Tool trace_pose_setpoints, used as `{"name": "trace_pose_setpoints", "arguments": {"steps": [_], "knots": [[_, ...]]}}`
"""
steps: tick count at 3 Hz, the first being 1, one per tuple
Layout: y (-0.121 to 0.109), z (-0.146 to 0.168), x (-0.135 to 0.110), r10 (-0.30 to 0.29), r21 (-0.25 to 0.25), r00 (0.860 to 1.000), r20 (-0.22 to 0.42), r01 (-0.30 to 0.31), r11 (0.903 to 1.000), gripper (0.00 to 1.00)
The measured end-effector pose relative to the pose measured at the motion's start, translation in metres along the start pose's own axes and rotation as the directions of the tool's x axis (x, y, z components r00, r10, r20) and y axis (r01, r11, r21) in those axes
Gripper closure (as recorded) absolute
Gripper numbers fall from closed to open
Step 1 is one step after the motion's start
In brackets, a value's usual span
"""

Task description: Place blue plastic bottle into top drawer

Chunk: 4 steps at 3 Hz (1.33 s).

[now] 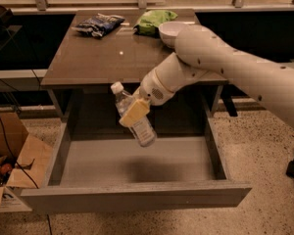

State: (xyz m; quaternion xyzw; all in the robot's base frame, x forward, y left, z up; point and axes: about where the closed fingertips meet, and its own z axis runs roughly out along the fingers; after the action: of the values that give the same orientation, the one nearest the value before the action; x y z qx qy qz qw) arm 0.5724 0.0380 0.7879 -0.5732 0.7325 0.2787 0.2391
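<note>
The robot's gripper will release the blue plastic bottle on the middle of the top drawer's grey bottom (147, 152).
The plastic bottle (135, 117) is clear with a white cap and hangs tilted, cap up-left, over the open top drawer (137, 168). My gripper (135, 112) is shut on the bottle's middle, with a yellowish finger pad (134, 113) across its label. The bottle is in the air above the drawer's grey floor, near the back centre, touching nothing else. The drawer is pulled fully out below the brown tabletop (112, 58).
On the tabletop at the back lie a dark blue snack bag (99, 23), a green bag (154, 20) and a white bowl (174, 32). An open cardboard box (12, 163) stands on the floor at the left. My white arm (235, 72) reaches in from the right.
</note>
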Motion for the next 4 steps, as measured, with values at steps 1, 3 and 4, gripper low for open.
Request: {"name": "trace_pose_setpoints", "arguments": {"steps": [1,3,4], "knots": [[-0.004,0.020,0.030,0.078,0.072,0.994,-0.070,-0.073,0.9947,1.00],[-0.007,0.033,0.035,0.104,0.091,0.986,-0.134,-0.093,0.9915,1.00],[-0.005,0.046,0.055,0.128,0.104,0.960,-0.250,-0.105,0.9890,0.89]]}}
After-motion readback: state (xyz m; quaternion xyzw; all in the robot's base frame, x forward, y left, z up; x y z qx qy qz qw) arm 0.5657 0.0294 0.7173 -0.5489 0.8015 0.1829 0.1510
